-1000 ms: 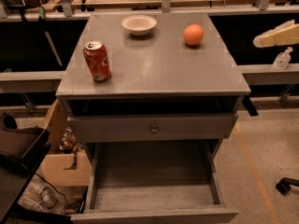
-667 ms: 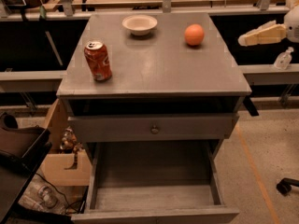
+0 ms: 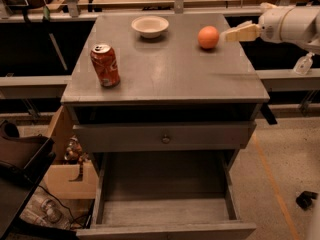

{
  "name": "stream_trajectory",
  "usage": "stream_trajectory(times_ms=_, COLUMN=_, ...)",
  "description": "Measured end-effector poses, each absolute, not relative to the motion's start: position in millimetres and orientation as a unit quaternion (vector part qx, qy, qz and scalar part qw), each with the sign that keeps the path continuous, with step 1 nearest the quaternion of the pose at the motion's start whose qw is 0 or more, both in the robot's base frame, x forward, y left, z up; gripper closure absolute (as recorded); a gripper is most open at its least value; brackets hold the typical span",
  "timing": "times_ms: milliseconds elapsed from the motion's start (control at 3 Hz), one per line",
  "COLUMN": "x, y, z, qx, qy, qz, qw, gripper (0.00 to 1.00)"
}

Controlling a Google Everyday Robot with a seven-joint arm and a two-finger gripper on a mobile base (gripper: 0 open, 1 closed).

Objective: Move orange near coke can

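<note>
The robot's gripper needs to close on the lower half of the orange (image 3: 208, 43), because the orange has to go near the coke can.
The orange (image 3: 208, 37) sits on the grey cabinet top (image 3: 165, 69) at the back right. The coke can (image 3: 105, 65), red-orange with a silver top, stands upright at the front left of the same top, well apart from the orange. My gripper (image 3: 231, 33) reaches in from the right on a white arm (image 3: 292, 25); its cream tips are just to the right of the orange, at about its height, not around it.
A shallow cream bowl (image 3: 150, 26) stands at the back middle of the top. The bottom drawer (image 3: 165, 199) is pulled open below. A cardboard box (image 3: 67, 174) and clutter lie on the floor at the left. Shelving runs behind.
My gripper has moved left from beyond the cabinet's right edge to just beside the orange. The orange, can and bowl have not moved.
</note>
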State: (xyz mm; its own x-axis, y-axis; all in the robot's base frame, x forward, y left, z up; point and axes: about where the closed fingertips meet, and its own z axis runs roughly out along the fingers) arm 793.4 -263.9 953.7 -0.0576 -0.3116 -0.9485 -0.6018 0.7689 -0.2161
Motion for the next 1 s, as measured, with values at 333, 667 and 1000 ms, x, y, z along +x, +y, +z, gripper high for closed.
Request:
stream_trajectory(times_ms=333, x=832, y=-243, z=931, qx=-0.317, qy=0.721, qz=0.138, qw=0.601, gripper=0.0)
stream_trajectory(times_ms=667, x=854, y=-233, z=909, qx=-0.315, qy=0.73, qz=0.147, qw=0.589, gripper=0.0)
stream_trajectory(times_ms=1000, x=867, y=-223, z=890, qx=-0.313, qy=0.737, qz=0.161, qw=0.577, gripper=0.0)
